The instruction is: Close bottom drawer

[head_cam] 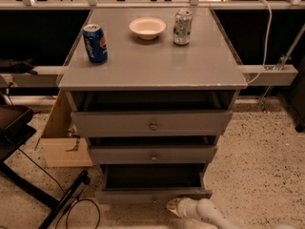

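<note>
Next, my gripper lets go of the bottom drawer once its front panel is shut just beneath the middle drawer [154,178].
The bottom drawer [152,194] is the lowest of three grey drawers in the cabinet. It stands part open, its slim front panel pulled out and its dark inside [152,176] showing. My gripper [172,206] is at the bottom of the camera view, its tip against the right part of the drawer's front panel. The white arm runs off to the lower right.
The top drawer [152,123] and middle drawer [152,154] stand slightly out. On the cabinet top [152,66] are a blue can [95,43], a white bowl [147,27] and a silver can [182,26]. A cardboard box [59,137] and a black stand with cables [43,190] sit left.
</note>
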